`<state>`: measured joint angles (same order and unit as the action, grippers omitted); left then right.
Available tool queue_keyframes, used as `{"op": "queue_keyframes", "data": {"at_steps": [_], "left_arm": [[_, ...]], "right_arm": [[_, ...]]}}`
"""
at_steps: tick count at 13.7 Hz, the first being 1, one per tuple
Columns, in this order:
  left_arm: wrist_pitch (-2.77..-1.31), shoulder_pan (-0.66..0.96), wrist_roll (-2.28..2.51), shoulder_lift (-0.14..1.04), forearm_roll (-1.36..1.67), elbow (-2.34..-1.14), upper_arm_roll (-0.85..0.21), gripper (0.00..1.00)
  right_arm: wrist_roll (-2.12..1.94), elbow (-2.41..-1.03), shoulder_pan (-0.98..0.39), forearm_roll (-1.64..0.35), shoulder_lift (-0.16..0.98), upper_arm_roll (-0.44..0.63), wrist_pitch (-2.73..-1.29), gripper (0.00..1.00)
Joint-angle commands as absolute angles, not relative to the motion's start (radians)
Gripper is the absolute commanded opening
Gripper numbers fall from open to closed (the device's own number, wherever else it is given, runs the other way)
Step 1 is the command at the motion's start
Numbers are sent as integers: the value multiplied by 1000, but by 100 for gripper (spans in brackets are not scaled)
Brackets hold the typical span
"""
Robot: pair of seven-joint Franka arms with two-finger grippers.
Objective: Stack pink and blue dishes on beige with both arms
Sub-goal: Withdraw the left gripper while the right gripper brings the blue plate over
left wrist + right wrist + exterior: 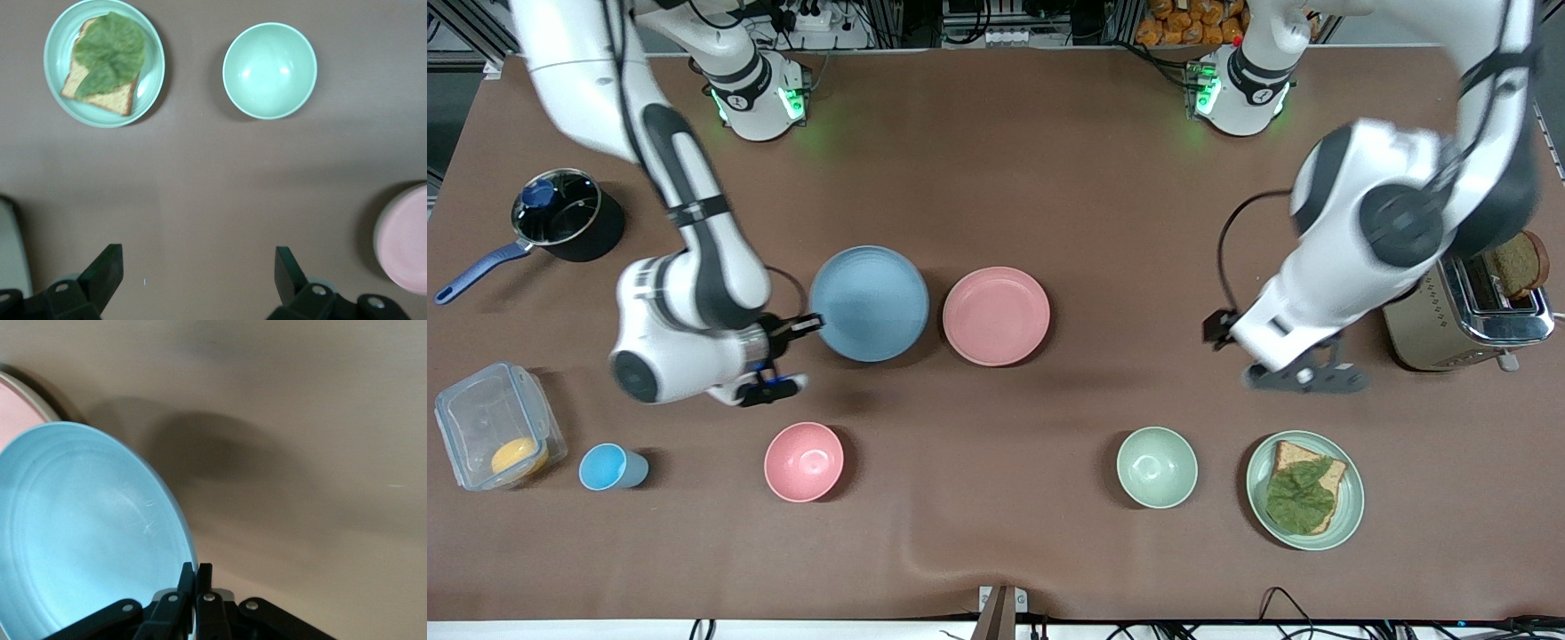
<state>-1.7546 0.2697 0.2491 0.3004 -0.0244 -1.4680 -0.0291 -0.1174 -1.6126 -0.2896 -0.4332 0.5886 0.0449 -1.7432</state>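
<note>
The robot's right gripper needs to set the light blue plate down on top of the pale pink plate [997,315].
My right gripper [815,323] [198,577] is shut on the rim of the light blue plate [869,303] [87,533], at its edge toward the right arm's end. The plate seems slightly raised and casts a shadow on the cloth. Beside it, toward the left arm's end, the pale pink plate [996,316] [405,239] [17,413] lies flat on the table. My left gripper [1307,380] [199,270] hangs open over bare cloth between the pink plate and the toaster, with nothing between its fingers. The rim of a beige plate shows under the pink plate.
Nearer the front camera stand a blue cup [609,468], a pink bowl [804,461], a green bowl [1157,467] [269,70] and a green plate with toast [1343,524] [150,73]. A pot [569,216], a plastic box [480,418] and a toaster [1463,320] stand at the table's ends.
</note>
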Motion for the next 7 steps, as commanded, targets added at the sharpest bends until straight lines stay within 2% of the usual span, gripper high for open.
{"op": "queue_keyframes", "data": {"at_steps": [1,4,6,7], "left_arm": [[-1686,200,223,218,25,-1471,-40,100],[-1683,140,147,207,101,-1483,-32,100],[-1683,133,101,155,107,-1509,-18,100],[-1683,124,89,109,107,-1579,-11,100]], "right_arm": [[-29,-1589,-366,-468,604,57,-1762,0],[87,-1589,-451,-469,612,55,-1830,0],[97,-1588,-474,-503,630,55,-1880,0],[97,-1588,-489,-532,641,55,-1916,0]]}}
